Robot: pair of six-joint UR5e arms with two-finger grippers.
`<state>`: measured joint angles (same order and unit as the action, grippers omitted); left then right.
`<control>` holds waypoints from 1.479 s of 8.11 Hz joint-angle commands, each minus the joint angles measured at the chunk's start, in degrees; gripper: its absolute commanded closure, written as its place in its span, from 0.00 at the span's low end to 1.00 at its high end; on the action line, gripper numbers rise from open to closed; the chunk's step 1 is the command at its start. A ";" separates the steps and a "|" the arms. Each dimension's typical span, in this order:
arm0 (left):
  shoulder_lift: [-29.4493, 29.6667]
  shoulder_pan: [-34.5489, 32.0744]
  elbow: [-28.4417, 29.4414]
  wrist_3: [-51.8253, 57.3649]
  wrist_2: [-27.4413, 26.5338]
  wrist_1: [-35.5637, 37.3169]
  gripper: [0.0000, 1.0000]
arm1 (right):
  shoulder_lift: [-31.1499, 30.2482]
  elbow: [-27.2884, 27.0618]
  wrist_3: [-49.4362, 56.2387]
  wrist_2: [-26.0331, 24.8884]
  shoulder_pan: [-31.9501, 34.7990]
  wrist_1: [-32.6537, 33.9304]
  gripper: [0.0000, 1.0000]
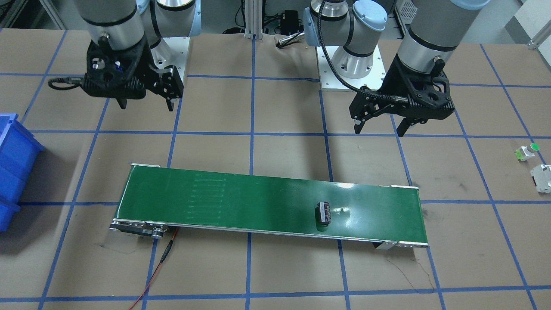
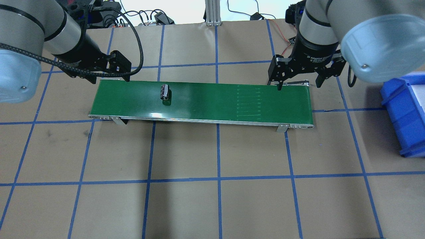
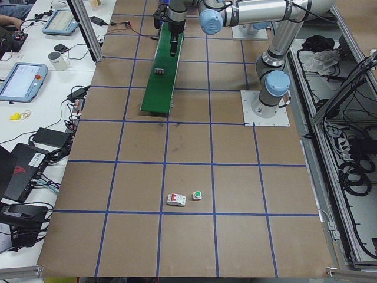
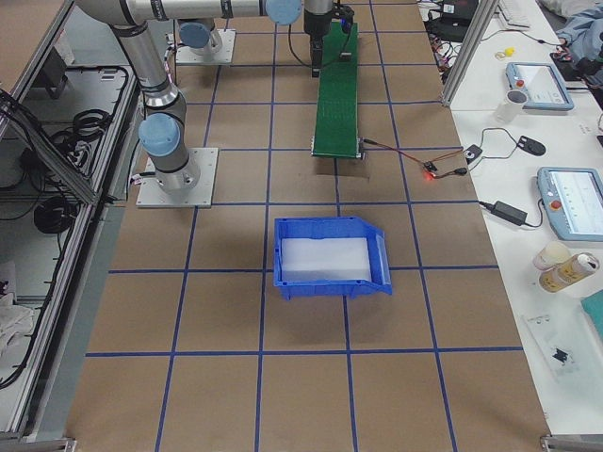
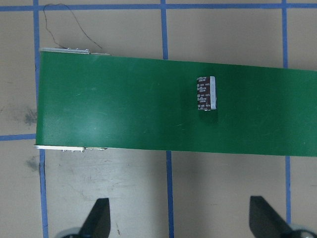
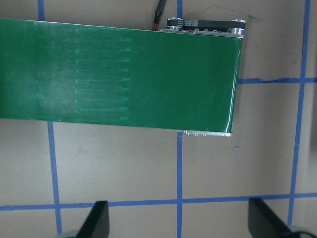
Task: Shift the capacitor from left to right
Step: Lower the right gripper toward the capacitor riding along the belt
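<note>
I need to close my right gripper on the capacitor's body at the green belt's end (image 1: 183,203) (image 6: 138,68) beside the red wire, where the belt should bring it.
The capacitor (image 1: 323,212), a stubby dark block with a pale ridged face, lies on the green conveyor belt (image 1: 258,202), near its end on my left side. It also shows in the overhead view (image 2: 165,92) and the left wrist view (image 5: 206,94). My left gripper (image 1: 379,128) is open and empty, hovering behind the belt's left end (image 2: 111,75). My right gripper (image 1: 146,104) is open and empty, hovering behind the belt's right end (image 2: 299,85). The right wrist view shows only bare belt (image 6: 124,74).
A blue bin (image 2: 405,113) stands on the table off the belt's right end. A white part with a green cap (image 1: 527,151) and a light grey boxy part (image 1: 541,176) lie far out on my left. A red wire (image 1: 159,267) runs from the belt's right end.
</note>
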<state>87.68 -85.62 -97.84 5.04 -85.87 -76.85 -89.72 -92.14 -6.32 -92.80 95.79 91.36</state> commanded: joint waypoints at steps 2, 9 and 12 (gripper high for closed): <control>0.47 0.01 0.01 -0.03 0.43 0.21 0.00 | 12.34 -0.58 -0.27 -0.19 -0.69 7.24 0.00; 0.56 -0.08 -0.16 -0.03 0.53 0.03 0.00 | 16.32 -7.87 8.60 12.21 -7.90 24.45 0.00; 0.56 0.01 -0.25 -0.03 0.53 0.03 0.00 | 16.50 -10.94 9.48 11.94 -7.20 29.12 0.00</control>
<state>88.24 -85.65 -98.00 5.01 -85.28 -76.82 -73.29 -100.97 2.33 -80.89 88.24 117.24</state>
